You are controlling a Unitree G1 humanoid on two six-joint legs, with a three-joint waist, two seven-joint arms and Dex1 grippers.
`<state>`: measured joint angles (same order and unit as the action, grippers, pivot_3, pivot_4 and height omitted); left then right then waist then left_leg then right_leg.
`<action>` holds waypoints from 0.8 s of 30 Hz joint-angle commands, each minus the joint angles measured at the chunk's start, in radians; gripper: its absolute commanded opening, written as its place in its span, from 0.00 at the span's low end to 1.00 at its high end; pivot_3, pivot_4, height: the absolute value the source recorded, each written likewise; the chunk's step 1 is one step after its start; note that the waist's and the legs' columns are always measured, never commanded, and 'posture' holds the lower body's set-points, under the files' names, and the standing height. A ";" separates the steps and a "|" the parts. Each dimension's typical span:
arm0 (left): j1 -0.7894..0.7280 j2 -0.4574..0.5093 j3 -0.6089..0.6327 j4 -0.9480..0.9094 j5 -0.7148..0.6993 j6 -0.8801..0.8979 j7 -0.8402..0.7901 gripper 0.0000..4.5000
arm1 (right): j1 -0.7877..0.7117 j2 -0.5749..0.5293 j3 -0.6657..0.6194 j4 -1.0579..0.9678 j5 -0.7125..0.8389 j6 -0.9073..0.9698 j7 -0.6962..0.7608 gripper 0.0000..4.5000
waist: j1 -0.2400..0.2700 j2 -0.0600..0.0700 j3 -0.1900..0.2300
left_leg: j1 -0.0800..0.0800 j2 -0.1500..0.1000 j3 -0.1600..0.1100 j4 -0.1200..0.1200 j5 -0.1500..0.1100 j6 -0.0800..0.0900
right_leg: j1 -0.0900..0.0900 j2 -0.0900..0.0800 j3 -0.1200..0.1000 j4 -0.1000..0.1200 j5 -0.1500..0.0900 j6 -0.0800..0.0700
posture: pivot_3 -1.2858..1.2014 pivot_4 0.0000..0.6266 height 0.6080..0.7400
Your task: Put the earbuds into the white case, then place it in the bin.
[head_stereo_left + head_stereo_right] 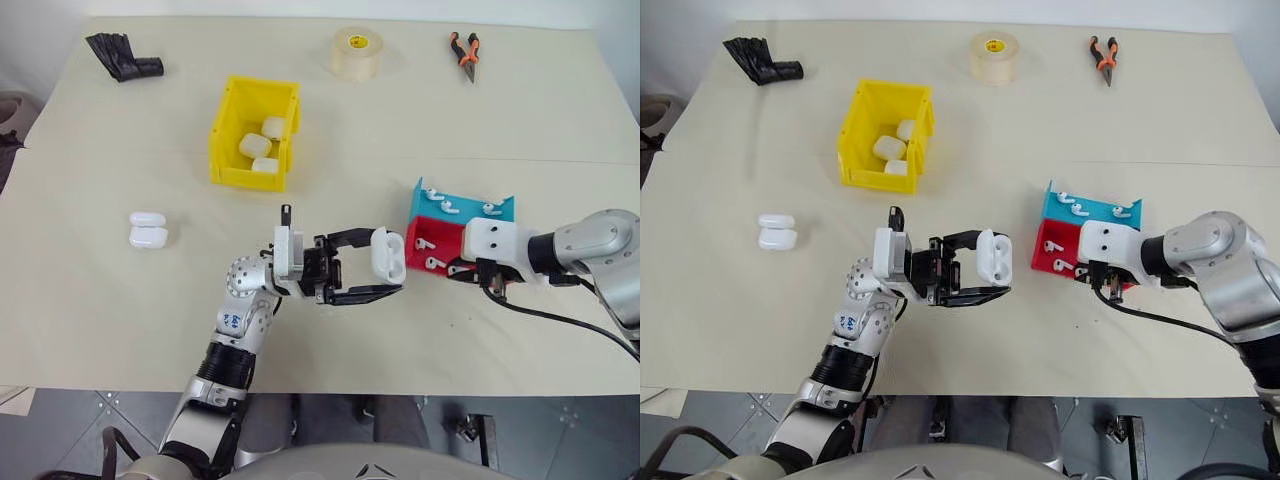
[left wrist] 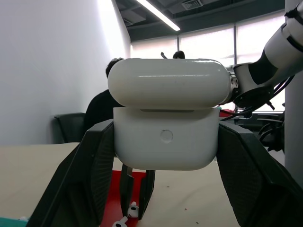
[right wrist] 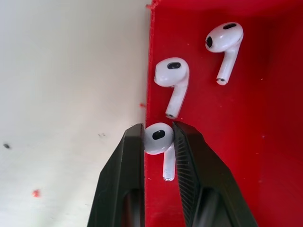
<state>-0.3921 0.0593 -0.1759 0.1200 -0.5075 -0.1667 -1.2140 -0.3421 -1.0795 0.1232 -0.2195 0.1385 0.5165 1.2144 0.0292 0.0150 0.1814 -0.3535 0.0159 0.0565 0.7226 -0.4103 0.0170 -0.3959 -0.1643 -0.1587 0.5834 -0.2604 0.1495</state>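
The robot's right gripper should release the earbud, still down in the red tray, inside the open white case (image 1: 377,241) that the left gripper holds above the table.
My left gripper (image 1: 388,263) is shut on the white case (image 1: 387,252), holding it above the table by its lower body; the lid (image 2: 165,82) stands wide open. My right gripper (image 3: 158,131) reaches down into the red tray (image 3: 265,142) at its edge. Its black fingers (image 3: 128,156) are shut on one earbud (image 3: 156,135). Two more earbuds (image 3: 173,75) lie loose just beyond it in the same tray. The yellow bin (image 1: 245,178) stands further back on the left and holds three white cases.
A blue tray (image 1: 465,212) with earbuds adjoins the red tray (image 1: 416,230). Another open white case (image 1: 148,229) lies at the left. A tape roll (image 1: 357,52), pliers (image 1: 463,52) and a black object (image 1: 122,56) sit along the far edge.
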 commanded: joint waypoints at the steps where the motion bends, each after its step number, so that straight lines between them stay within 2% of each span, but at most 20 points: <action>1: -0.030 0.002 0.007 -0.040 -0.028 0.019 -0.002 0.62 | 0.036 0.039 -0.223 -0.087 0.182 0.071 -0.010 0.11 | -0.003 0.000 0.000 | 0.000 0.000 0.000 0.000 0.000 0.000 | 0.000 0.000 0.000 0.000 0.000 0.000 | 0.52 0.24 1.00; 3: -0.035 0.010 0.014 -0.042 -0.036 0.035 -0.006 0.62 | 0.072 0.077 -0.297 -0.117 0.257 0.081 -0.016 0.11 | -0.002 0.000 0.000 | 0.000 0.000 0.000 0.000 0.000 0.000 | 0.000 0.000 0.000 0.000 0.000 0.000 | 0.52 0.24 1.00; 6: -0.049 0.022 0.020 -0.040 -0.047 0.071 -0.010 0.62 | 0.128 0.219 -0.445 -0.157 0.434 0.127 -0.084 0.11 | -0.003 -0.001 0.000 | 0.001 0.000 -0.001 0.000 0.000 0.000 | 0.001 0.000 -0.001 0.000 0.000 0.000 | 0.52 0.24 1.00; 11: -0.072 0.043 0.026 -0.047 -0.061 0.126 -0.022 0.62 | 0.177 0.427 -0.546 -0.260 0.664 0.117 -0.204 0.11 | -0.003 -0.001 0.000 | 0.001 0.000 -0.001 0.000 0.000 0.000 | 0.001 0.000 -0.001 0.000 0.000 0.000 | 0.52 0.24 1.00; 18: -0.098 0.049 0.030 -0.050 -0.073 0.166 -0.035 0.62 | 0.179 0.606 -0.495 -0.373 0.898 0.122 -0.397 0.11 | -0.005 0.000 0.000 | 0.001 0.000 -0.001 0.000 0.000 0.000 | 0.001 0.000 -0.001 0.001 0.000 0.000 | 0.52 0.24 1.00; 24: -0.098 0.058 0.030 -0.072 -0.079 0.200 -0.048 0.62 | 0.184 0.660 -0.379 -0.436 0.933 0.102 -0.475 0.11 | -0.005 0.001 -0.001 | 0.002 0.000 -0.001 -0.001 0.000 -0.001 | 0.001 0.001 0.000 0.001 0.000 0.000 | 0.52 0.24 1.00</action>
<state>-0.4735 0.1218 -0.1458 0.0887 -0.5617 0.0290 -1.2575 -0.1599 -0.4251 -0.2709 -0.6107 1.0476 0.6351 0.7526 0.0245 0.0155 0.1807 -0.3517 0.0155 0.0556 0.7216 -0.4099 0.0162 -0.3951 -0.1637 -0.1591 0.5845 -0.2604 0.1495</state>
